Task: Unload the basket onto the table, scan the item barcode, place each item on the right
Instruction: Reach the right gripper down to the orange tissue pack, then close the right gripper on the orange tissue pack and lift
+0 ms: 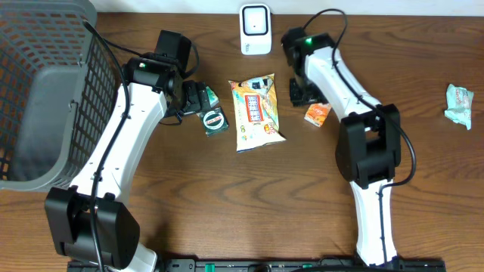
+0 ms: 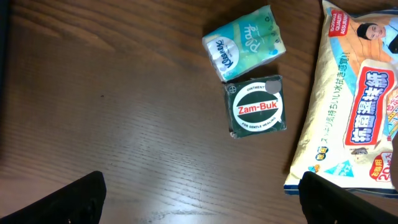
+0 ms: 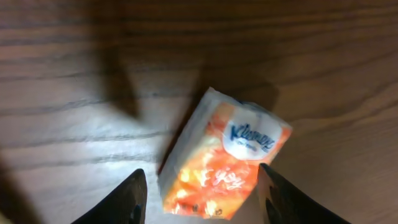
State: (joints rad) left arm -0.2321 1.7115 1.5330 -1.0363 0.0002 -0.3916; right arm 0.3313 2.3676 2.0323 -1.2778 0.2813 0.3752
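The orange tissue pack slants between the fingers of the robot's right gripper, so that gripper should back off and pinch it from its side away from the pack of wet wipes.
An orange Kleenex tissue pack [image 3: 227, 165] lies on the wooden table, also seen from above [image 1: 318, 113]. My right gripper [image 3: 202, 202] hangs over it, open. The pack sits between the fingers, with a clear gap to the left finger [image 3: 124, 199]. From above, the right gripper [image 1: 305, 92] is just left of the pack. The white scanner [image 1: 255, 29] stands at the table's back edge. My left gripper [image 2: 205, 205] is wide open over bare wood, holding nothing. It sits short of a green Zam-Buk box [image 2: 256, 107] and a green tissue pack [image 2: 244, 42].
A large pack of wet floor wipes [image 1: 255, 112] lies mid-table between the arms, its edge close to my left gripper's right finger [image 2: 348, 202]. A grey mesh basket [image 1: 45, 91] fills the far left. Another pale green pack [image 1: 459, 103] lies at the far right.
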